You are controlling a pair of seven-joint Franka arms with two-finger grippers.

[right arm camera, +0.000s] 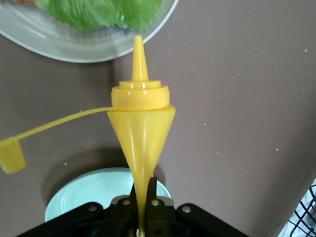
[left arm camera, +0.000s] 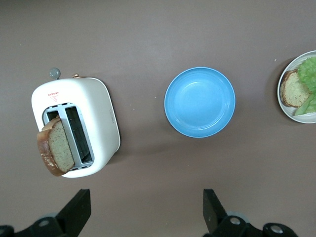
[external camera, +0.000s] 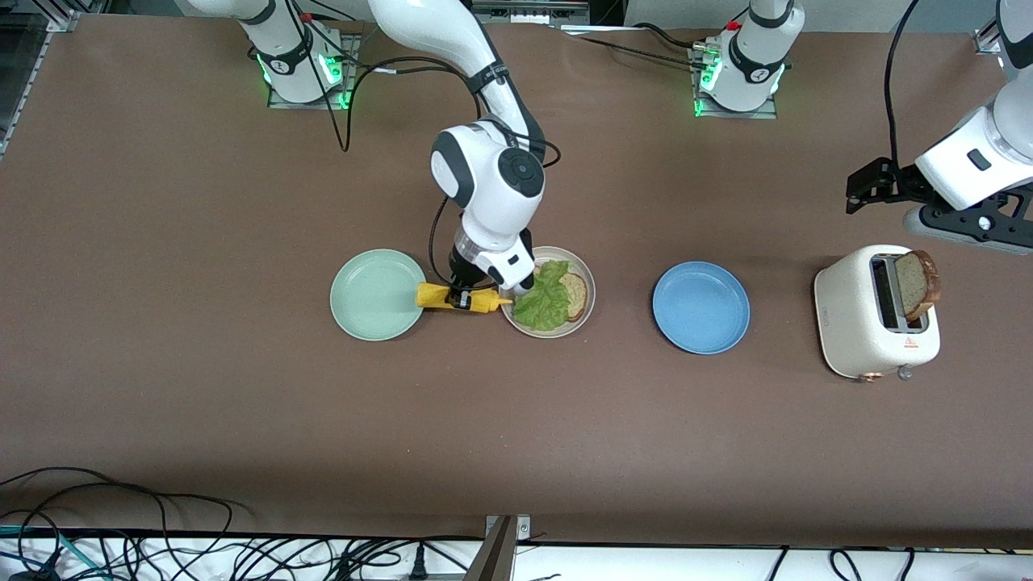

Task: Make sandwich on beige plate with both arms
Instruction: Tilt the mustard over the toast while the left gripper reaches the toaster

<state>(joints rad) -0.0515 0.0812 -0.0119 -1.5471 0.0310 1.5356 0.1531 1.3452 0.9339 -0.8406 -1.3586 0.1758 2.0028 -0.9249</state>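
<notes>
The robot's left gripper will next move to the white toaster and grip the tilted bread slice's top crust point(external camera: 934, 271) point(left arm camera: 48, 159), which sticks out of the slot.
The beige plate point(external camera: 587, 274) sits mid-table with a green lettuce leaf point(external camera: 542, 303) lying over a bread slice point(external camera: 575, 295). My right gripper point(external camera: 462, 297) is shut on the squeezed body of a yellow squeeze bottle point(external camera: 452, 297). The bottle lies level, and its open nozzle point(right arm camera: 138, 54) reaches the plate's rim point(right arm camera: 59, 49) beside the lettuce point(right arm camera: 98, 12). A second bread slice point(external camera: 918, 284) stands tilted in the white toaster point(external camera: 863, 323). My left gripper point(external camera: 855, 190) hangs open and empty over bare table beside the toaster point(left arm camera: 94, 113); the slice point(left arm camera: 55, 148) shows there too.
A mint-green plate point(external camera: 377, 294) lies beside the bottle, toward the right arm's end. A blue plate point(external camera: 700, 307) lies between the beige plate and the toaster. The bottle's cap point(right arm camera: 11, 155) dangles on its strap. Cables run along the table edge nearest the front camera.
</notes>
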